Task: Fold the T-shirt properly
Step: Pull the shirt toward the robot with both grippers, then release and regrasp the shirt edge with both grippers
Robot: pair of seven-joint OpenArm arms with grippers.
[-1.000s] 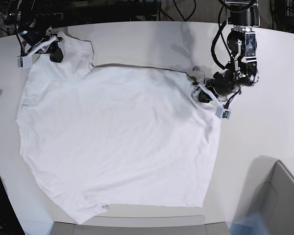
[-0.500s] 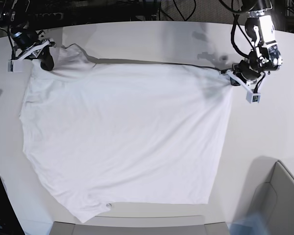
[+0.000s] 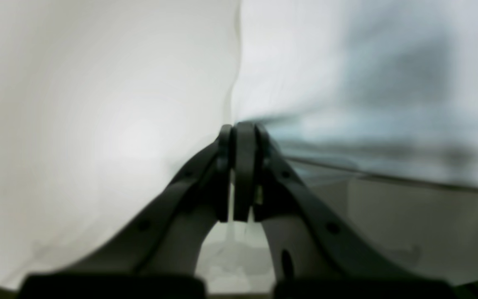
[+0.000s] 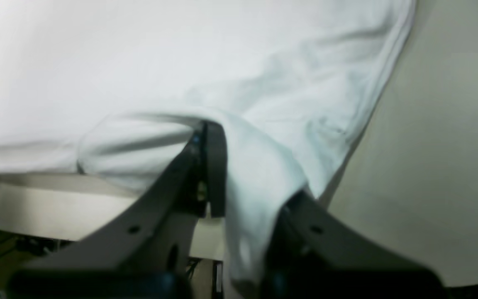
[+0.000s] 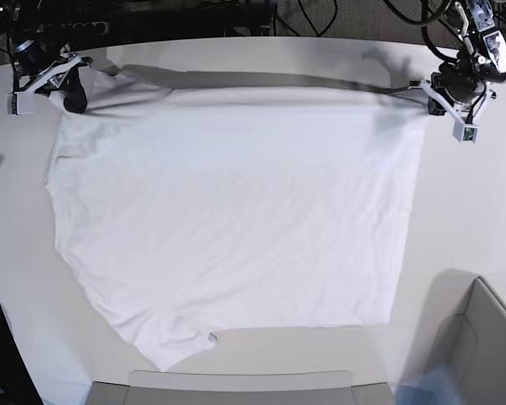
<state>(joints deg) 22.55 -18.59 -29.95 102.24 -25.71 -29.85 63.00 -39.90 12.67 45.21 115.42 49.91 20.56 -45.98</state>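
My left gripper is pinching just the edge of the T-shirt's corner at its fingertips, so I will open it and take a deeper bite of cloth (image 5: 411, 116) before I start folding.
The white T-shirt (image 5: 236, 211) lies spread flat on the white table (image 5: 460, 219), its far edge stretched straight between my two grippers. At the far right corner of the cloth my left gripper (image 5: 425, 91) is shut on the T-shirt. In the blurred left wrist view the jaws (image 3: 243, 137) are pressed together with the shirt (image 3: 313, 62) beyond them. At the far left corner sits my right gripper (image 5: 76, 98), shut (image 4: 210, 137) on a fold of the shirt (image 4: 172, 54), with cloth draped over one finger (image 4: 297, 232).
A grey box (image 5: 482, 337) stands at the near right corner of the table. A grey ledge (image 5: 236, 390) runs along the near edge. Dark cables (image 5: 320, 15) hang behind the far edge.
Both grippers have moved outward and toward the far edge. The shirt's far edge went from slack and crooked to taut and straight, and the whole shirt slid farther back and spread wider.
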